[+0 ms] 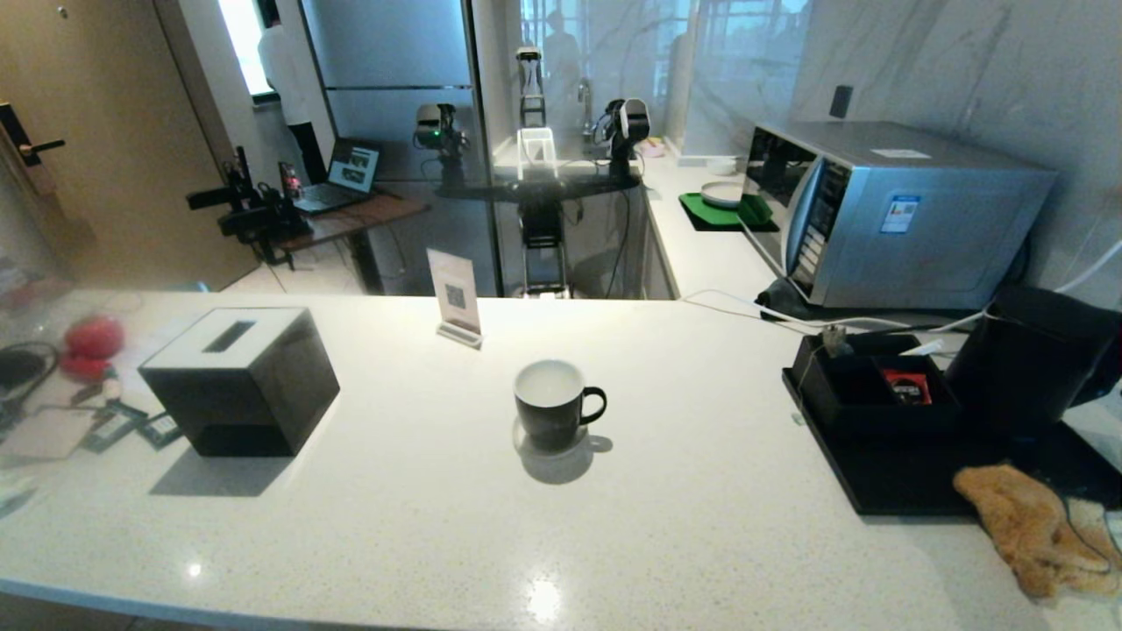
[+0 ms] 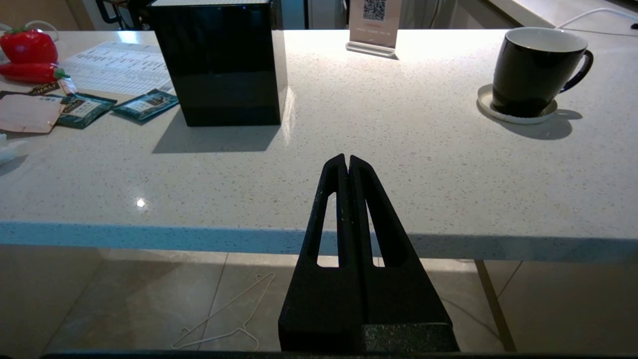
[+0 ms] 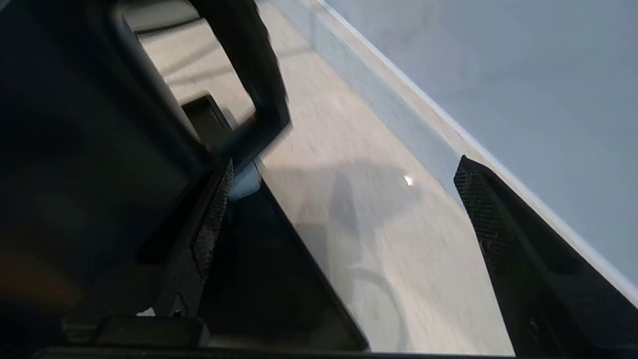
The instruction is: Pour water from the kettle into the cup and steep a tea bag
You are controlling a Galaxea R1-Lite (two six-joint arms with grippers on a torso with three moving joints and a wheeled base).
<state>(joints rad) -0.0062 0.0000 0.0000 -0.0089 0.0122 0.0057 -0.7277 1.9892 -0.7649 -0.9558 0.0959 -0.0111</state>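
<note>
My right gripper moves up to the kettle next and closes on the upright part of its loop handle (image 1: 1108, 364) (image 3: 251, 57).
The black cup (image 1: 550, 407) with a white inside stands mid-counter on a pale coaster (image 2: 518, 117), its handle to the right; it also shows as the cup (image 2: 533, 70) in the left wrist view. The matte black kettle (image 1: 1030, 359) stands on a black tray (image 1: 885, 478) at the far right. My right gripper (image 3: 344, 167) is open beside the kettle's body (image 3: 75, 149), one fingertip close under the loop handle (image 3: 254, 75); counter and part of the black tray show between the fingers. My left gripper (image 2: 347, 158) is shut and empty, low at the counter's front edge. Neither gripper shows in the head view.
A black box (image 1: 237, 381) and teal sachets (image 2: 144, 103) lie at the left, with red toy peppers (image 1: 92, 337). A QR sign (image 1: 456, 298) stands behind the cup. A microwave (image 1: 885, 210) is at the back right, a brown cloth (image 1: 1030, 526) in front of the tray.
</note>
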